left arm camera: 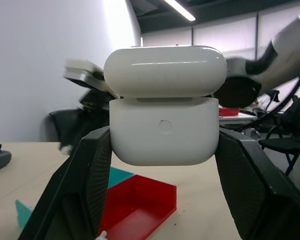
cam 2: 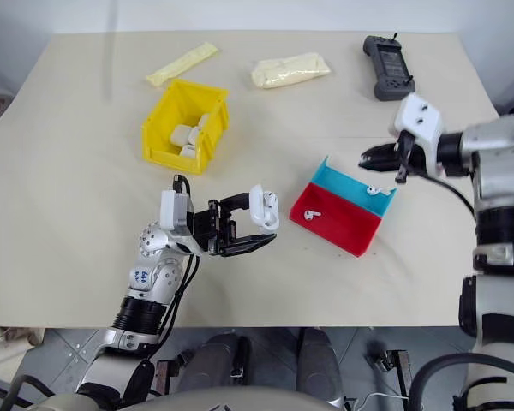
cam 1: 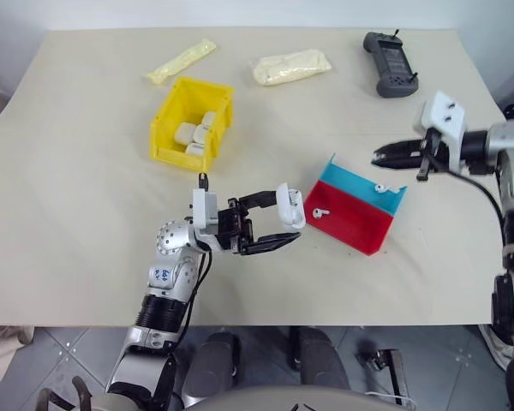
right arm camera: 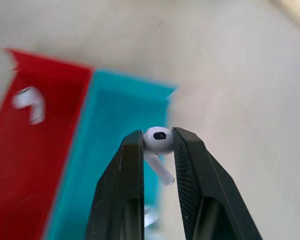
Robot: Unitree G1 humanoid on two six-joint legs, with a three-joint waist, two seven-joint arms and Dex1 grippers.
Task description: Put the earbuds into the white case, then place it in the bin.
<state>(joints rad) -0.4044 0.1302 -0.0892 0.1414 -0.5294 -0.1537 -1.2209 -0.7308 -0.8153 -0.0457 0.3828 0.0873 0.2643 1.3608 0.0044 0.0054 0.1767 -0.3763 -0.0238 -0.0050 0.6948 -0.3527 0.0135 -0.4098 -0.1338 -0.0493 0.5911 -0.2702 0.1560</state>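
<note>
The robot's right gripper needs to release the earbud inside the open white case [cam 1: 293,202] between the left gripper's fingers.
My left gripper [cam 1: 289,216] is shut on the white case [cam 1: 290,205] and holds it above the table, left of the tray. In the left wrist view the case [left arm camera: 165,105] sits between both fingers with its lid up. My right gripper [cam 1: 377,157] hovers above the tray's far right corner, shut on one earbud [right arm camera: 158,140] whose stem hangs below the fingertips. Another earbud [cam 1: 319,211] lies in the tray's red part, and one more [cam 1: 379,187] in the teal part. The yellow bin [cam 1: 173,159] stands at the back left of the table.
The red and teal tray [cam 1: 351,227] sits right of centre. The bin holds several pale blocks [cam 1: 197,133]. Two pale yellow packets [cam 1: 182,61] [cam 1: 291,66] and a black handheld controller [cam 1: 391,63] lie along the far edge.
</note>
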